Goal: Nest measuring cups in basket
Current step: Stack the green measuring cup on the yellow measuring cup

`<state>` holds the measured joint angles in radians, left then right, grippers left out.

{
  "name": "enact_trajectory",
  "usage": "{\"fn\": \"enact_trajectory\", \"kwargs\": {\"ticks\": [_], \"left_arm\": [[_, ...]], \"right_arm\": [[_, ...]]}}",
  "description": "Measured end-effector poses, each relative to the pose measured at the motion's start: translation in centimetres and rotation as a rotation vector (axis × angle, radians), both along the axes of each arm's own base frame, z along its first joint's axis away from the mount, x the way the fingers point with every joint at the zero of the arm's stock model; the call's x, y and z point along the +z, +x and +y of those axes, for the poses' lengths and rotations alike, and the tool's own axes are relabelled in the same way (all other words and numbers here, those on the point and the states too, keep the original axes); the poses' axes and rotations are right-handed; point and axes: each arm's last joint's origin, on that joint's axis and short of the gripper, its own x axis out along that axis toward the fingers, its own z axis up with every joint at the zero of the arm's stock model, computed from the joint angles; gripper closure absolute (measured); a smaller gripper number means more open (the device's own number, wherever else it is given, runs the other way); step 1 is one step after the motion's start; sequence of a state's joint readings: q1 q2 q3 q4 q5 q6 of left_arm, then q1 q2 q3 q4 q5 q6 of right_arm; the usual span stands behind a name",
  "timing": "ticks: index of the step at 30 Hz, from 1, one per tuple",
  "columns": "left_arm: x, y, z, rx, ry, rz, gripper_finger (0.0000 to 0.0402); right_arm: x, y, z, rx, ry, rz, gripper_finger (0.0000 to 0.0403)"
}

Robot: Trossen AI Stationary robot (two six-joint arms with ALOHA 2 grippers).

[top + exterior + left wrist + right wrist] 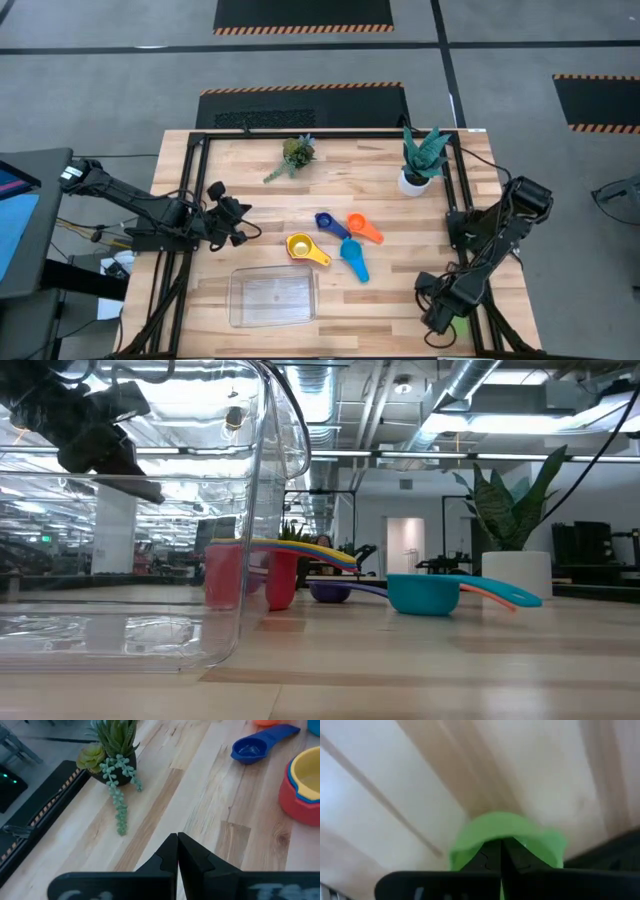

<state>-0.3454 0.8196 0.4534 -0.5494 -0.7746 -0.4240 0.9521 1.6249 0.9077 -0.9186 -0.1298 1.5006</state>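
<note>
The green cup will leave my right gripper on the bare wood (391,265) beside the light blue cup's handle.
The clear basket (272,297) (150,560) lies near the table's near edge. Far of it sit a nested stack of red, blue and yellow cups (303,247) (302,785), a dark blue cup (328,224) (252,747), an orange cup (363,228) and a light blue cup (355,260) (425,595). My left gripper (235,222) (177,840) hovers shut left of the stack, touching nothing. My right gripper (440,315) (500,852) is low at the table's near right corner, shut at a green cup (458,328) (507,830). My right gripper points steeply down at the green cup, and the cup's rounded green rim (470,842) shows on both sides of the shut fingertips. The fingers hide the place of contact, so which part they hold cannot be told. The cup is close to the table top.
A trailing succulent (295,155) (112,755) stands far left of the cups and a spiky plant in a white pot (422,160) (515,575) stands far right. A black frame (200,135) runs round the table's edges. Bare wood lies between the basket and my right gripper.
</note>
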Motion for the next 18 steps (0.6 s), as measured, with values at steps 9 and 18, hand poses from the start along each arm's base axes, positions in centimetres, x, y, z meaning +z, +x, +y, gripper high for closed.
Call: {"fn": "enact_trajectory", "kwargs": {"ticks": [9, 18], "left_arm": [[0.1, 0.1, 0.0, -0.002, -0.002, -0.009, 0.0402], [0.1, 0.1, 0.0, -0.001, -0.002, -0.009, 0.0401]], "right_arm": [[0.0, 4.0, -2.9, 0.164, -0.089, -0.176, 0.0394], [0.0, 8.2, -6.6, 0.301, -0.112, -0.281, 0.0394]]}}
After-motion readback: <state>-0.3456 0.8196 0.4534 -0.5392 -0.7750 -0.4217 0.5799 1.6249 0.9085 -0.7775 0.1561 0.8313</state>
